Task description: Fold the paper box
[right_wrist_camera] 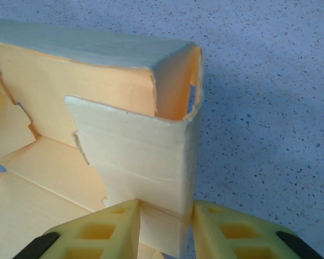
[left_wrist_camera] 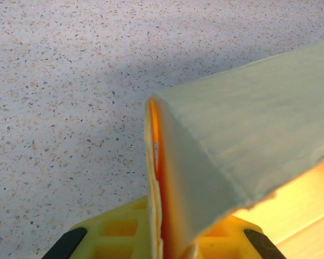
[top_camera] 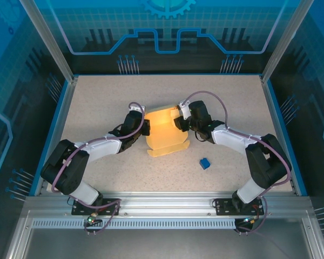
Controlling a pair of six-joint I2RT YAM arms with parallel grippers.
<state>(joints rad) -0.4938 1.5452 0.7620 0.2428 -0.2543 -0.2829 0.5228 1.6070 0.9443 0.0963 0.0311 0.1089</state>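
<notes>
The box's far corner gapes open beyond my right gripper's hold on the corner flap, so next I let go and grab the side of the box closer to that corner (right_wrist_camera: 175, 130).
The pale yellow paper box (top_camera: 164, 137) lies partly folded in the middle of the table, its side walls raised. My left gripper (top_camera: 146, 128) is at its left wall. In the left wrist view that thin wall (left_wrist_camera: 154, 178) stands edge-on between the yellow fingers (left_wrist_camera: 119, 232), and the left gripper (left_wrist_camera: 170, 240) is shut on it. My right gripper (top_camera: 178, 123) is at the box's far right corner. In the right wrist view a folded corner flap (right_wrist_camera: 135, 151) fills the gap between both fingers (right_wrist_camera: 227, 232), with the right gripper (right_wrist_camera: 166, 226) pressed against it on each side.
A tiny blue cube (top_camera: 204, 163) rests on the speckled table (top_camera: 232, 97), to the right of the box and nearer the front. Blue rails (top_camera: 63, 108) and metal posts border the table on the left, right and back.
</notes>
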